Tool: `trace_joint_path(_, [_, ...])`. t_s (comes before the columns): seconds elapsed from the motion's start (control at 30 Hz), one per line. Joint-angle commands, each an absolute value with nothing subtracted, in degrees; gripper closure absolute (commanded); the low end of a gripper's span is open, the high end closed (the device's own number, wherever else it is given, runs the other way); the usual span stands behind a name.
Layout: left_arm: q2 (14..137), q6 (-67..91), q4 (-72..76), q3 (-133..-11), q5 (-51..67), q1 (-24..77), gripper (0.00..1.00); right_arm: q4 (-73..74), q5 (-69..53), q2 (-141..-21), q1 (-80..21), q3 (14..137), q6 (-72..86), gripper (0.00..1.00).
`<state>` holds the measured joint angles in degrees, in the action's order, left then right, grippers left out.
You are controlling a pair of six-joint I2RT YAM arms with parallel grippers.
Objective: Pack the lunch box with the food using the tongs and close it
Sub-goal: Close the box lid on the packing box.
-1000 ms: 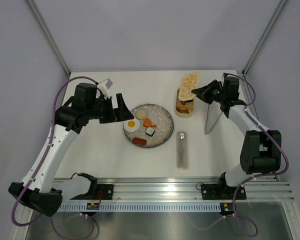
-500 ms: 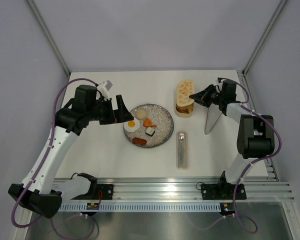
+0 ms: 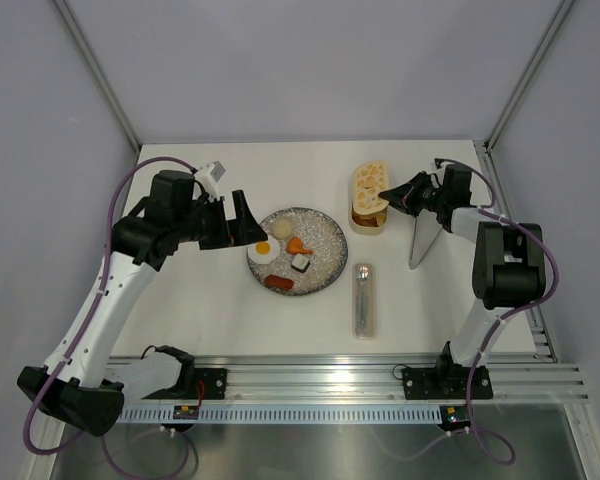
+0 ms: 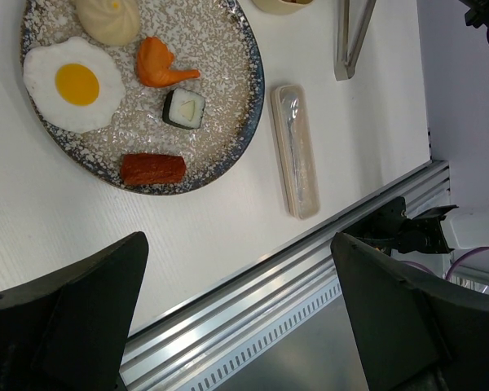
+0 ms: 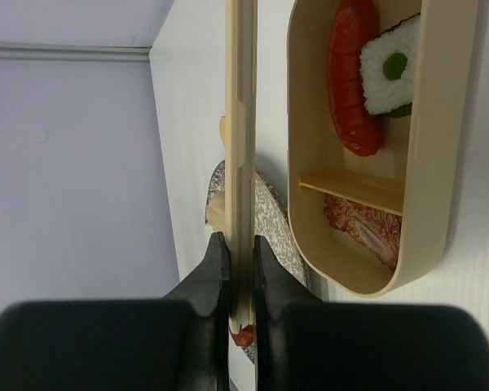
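Next, my right gripper lets go of the yellow-patterned lid on the open lunch box's rim [image 3: 372, 202] [image 5: 371, 90], over the food inside.
The open lunch box [image 3: 368, 220] [image 5: 440, 163] holds a red sausage [image 5: 350, 73], a sushi roll [image 5: 391, 69] and a brown meat piece [image 5: 367, 228]. My right gripper [image 3: 390, 191] [image 5: 241, 244] is shut on its yellow-patterned lid [image 3: 371, 182] [image 5: 241, 122], held tilted over the box's far part. The tongs [image 3: 423, 240] [image 4: 352, 37] lie on the table to the right of the box. My left gripper [image 3: 245, 222] [image 4: 236, 269] hangs open and holds nothing, left of the plate [image 3: 325, 235] [image 4: 220, 90]. On the plate are a fried egg [image 4: 73, 83], bun [image 4: 107, 18], orange piece [image 4: 163, 63], sushi roll [image 4: 184, 108] and sausage [image 4: 152, 169].
A long clear cutlery case [image 3: 364, 299] [image 4: 294, 151] lies in front of the box, right of the plate. The metal rail [image 3: 380, 380] runs along the table's near edge. Frame posts and walls enclose the back and sides.
The right gripper has lowered the lid toward the box. The left arm has not moved.
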<state>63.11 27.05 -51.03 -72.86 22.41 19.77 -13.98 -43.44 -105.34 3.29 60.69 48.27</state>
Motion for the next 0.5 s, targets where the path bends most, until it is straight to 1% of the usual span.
trace_joint_path(0.0, [63.19,27.07,-48.69,-72.69,22.41,19.34,0.01,-19.60,-44.74,-106.08,3.60,60.21,49.39,1.00])
trace_joint_path(0.47, [64.07,26.81,-48.78,-72.69,22.24,18.90,0.01,-29.26,-43.95,-109.51,3.69,56.60,54.05,1.00])
